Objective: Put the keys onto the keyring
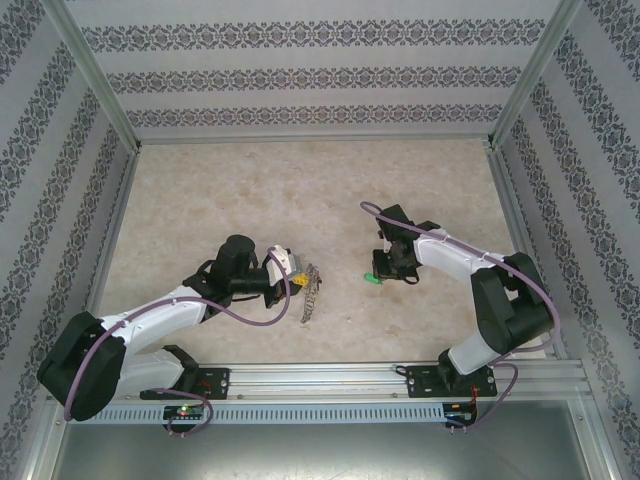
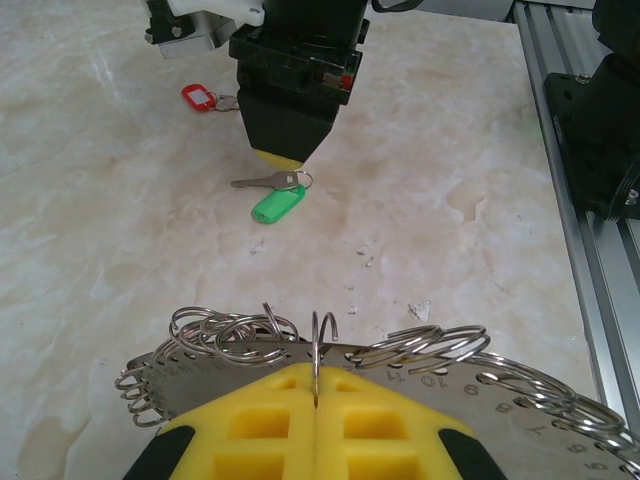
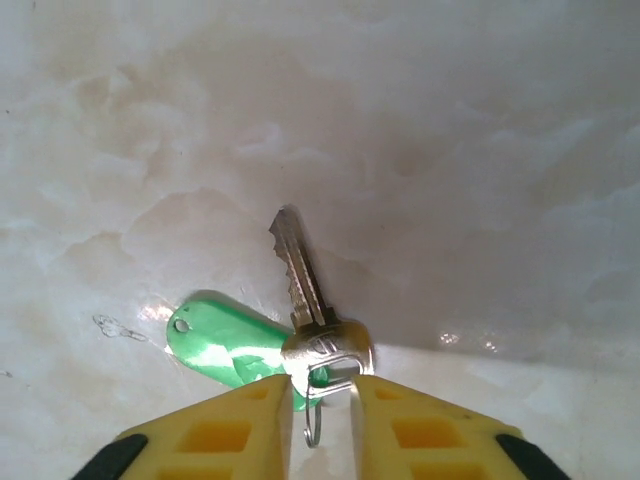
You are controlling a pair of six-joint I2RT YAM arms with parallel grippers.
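Observation:
The green-tagged key's wire ring point(image 3: 313, 424) is between my right gripper's open fingers, so I should close them and pinch the ring below the key's head before I carry it to the keyring.
The keyring point(image 2: 520, 383) is a grey numbered metal hoop fringed with silvery split rings. My left gripper point(image 2: 316, 372) is shut on its edge, pinching one upright split ring point(image 2: 322, 335). In the top view it hangs from the left gripper point(image 1: 296, 272) as a dangling silvery bunch, the keyring point(image 1: 312, 292). The green key point(image 3: 228, 340) lies on the table with its silver blade point(image 3: 298, 270) pointing away. My right gripper point(image 3: 320, 392) is down at it, and both fingers are open on either side of the wire ring below the metal key head. The red key point(image 2: 199, 97) lies beyond the right gripper point(image 2: 280, 157).
The marble-patterned tabletop point(image 1: 300, 190) stretches bare toward the back. Patterned walls with metal posts point(image 1: 95, 75) enclose it on three sides. An aluminium rail point(image 1: 330, 378) carrying both arm bases runs along the near edge. The right arm's base point(image 2: 600, 130) stands to the right.

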